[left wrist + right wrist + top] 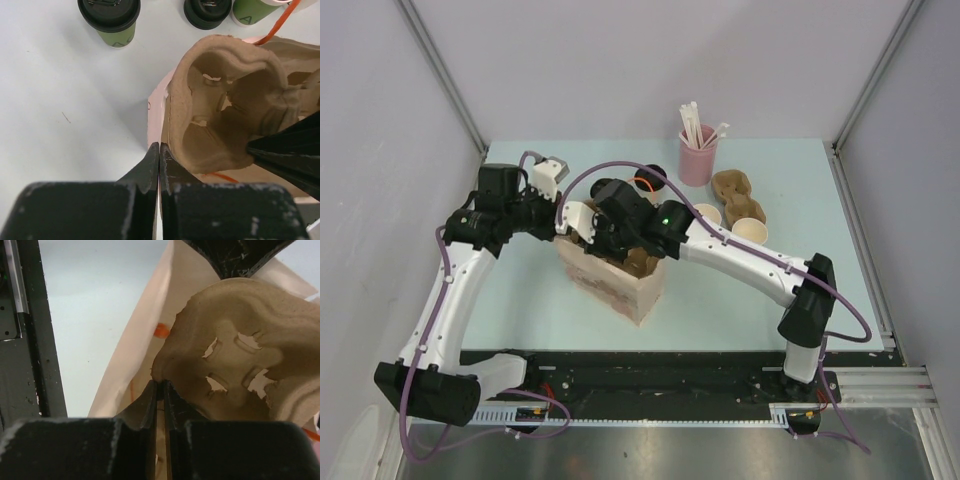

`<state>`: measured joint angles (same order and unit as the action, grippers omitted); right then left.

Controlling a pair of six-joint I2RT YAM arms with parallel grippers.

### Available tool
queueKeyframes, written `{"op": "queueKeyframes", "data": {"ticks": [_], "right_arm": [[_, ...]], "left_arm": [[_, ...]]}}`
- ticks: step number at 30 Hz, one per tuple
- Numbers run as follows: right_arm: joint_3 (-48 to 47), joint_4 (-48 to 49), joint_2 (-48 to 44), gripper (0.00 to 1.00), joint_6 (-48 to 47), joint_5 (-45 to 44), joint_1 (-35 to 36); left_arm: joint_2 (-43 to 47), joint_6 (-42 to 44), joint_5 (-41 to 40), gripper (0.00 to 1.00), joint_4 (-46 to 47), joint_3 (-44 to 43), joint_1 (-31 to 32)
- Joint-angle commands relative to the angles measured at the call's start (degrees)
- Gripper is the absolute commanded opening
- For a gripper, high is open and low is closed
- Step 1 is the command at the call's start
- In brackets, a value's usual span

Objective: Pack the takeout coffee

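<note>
My right gripper is to set the brown pulp cup carrier down on the bottom of the pink paper bag (612, 267).
A green paper cup (116, 36) with a black lid stands on the table at the top of the left wrist view. Beside it show a second black lid (207, 12) and a green cup body (250, 10). In the top view most of the cups show past the arms. My left gripper (159, 150) is shut on the rim of the pink paper bag (620, 285). My right gripper (161, 385) is shut on the edge of a brown pulp cup carrier (240, 350), which sits in the bag's mouth (225, 100).
A pink cup of straws (698, 155) stands at the back. A second pulp carrier (738, 188) and two open beige cups (750, 232) lie behind my right arm. The bag's orange handle (280, 20) runs past the cups. Enclosure walls close both sides.
</note>
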<state>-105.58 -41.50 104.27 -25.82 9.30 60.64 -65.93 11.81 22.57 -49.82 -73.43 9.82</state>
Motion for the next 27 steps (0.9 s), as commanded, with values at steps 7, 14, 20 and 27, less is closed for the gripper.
{"op": "queueKeyframes", "data": {"ticks": [7, 14, 20, 27], "right_arm": [[-1.5, 0.2, 1.2, 0.0, 9.3, 3.4, 1.1], [4.3, 2.8, 1.1, 0.0, 10.9, 7.5, -1.0], [5.9, 3.8, 5.3, 0.0, 12.6, 5.8, -3.0], [5.6, 2.8, 8.5, 0.0, 17.5, 1.1, -2.1]], "left_arm": [[2.2, -2.1, 2.9, 0.0, 2.6, -0.2, 0.4], [2.4, -1.7, 3.3, 0.01, 3.1, 0.0, 0.4], [3.0, -1.9, 4.7, 0.0, 3.2, 0.8, 0.4], [2.9, -2.5, 4.8, 0.01, 3.9, 2.9, 0.4]]}}
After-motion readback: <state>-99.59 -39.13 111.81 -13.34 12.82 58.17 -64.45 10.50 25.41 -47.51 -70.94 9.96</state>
